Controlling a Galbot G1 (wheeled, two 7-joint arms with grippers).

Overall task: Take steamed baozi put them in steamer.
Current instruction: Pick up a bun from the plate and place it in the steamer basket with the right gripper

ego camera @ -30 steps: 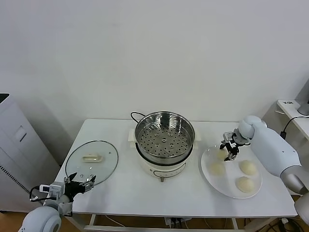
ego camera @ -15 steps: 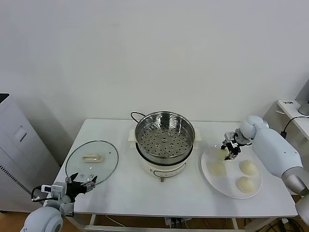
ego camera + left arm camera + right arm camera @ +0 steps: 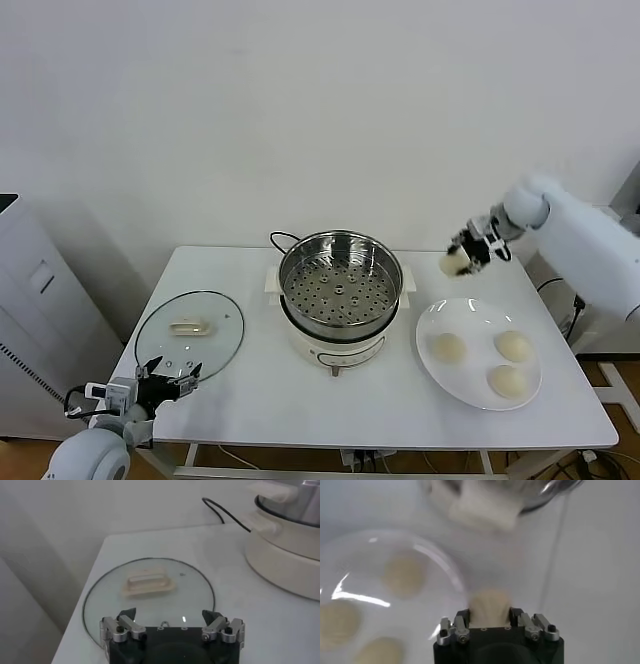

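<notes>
The robot's right gripper will release the baozi on the far part of the steel steamer basket's holed bottom (image 3: 341,271), behind its middle.
My right gripper (image 3: 464,252) is shut on one cream-white steamed baozi (image 3: 452,263) and holds it in the air, to the right of the steamer (image 3: 340,262) and above the table behind the plate. In the right wrist view that baozi (image 3: 489,606) sits squeezed between the jaws of the right gripper (image 3: 489,616). Three more baozi (image 3: 449,347) (image 3: 513,345) (image 3: 507,381) lie on the white plate (image 3: 478,315). The steel steamer basket stands empty on its white cooker base (image 3: 335,350). My left gripper (image 3: 166,381) waits open at the table's front left corner.
A flat glass lid (image 3: 190,330) with a pale handle (image 3: 149,582) lies on the table left of the steamer, just ahead of the left gripper (image 3: 172,618). A black cord (image 3: 276,240) runs behind the cooker. The white table (image 3: 250,400) ends close in front.
The right gripper closed on a baozi on the plate, then lifted it up and away from the plate toward the back. The left arm stayed put.
</notes>
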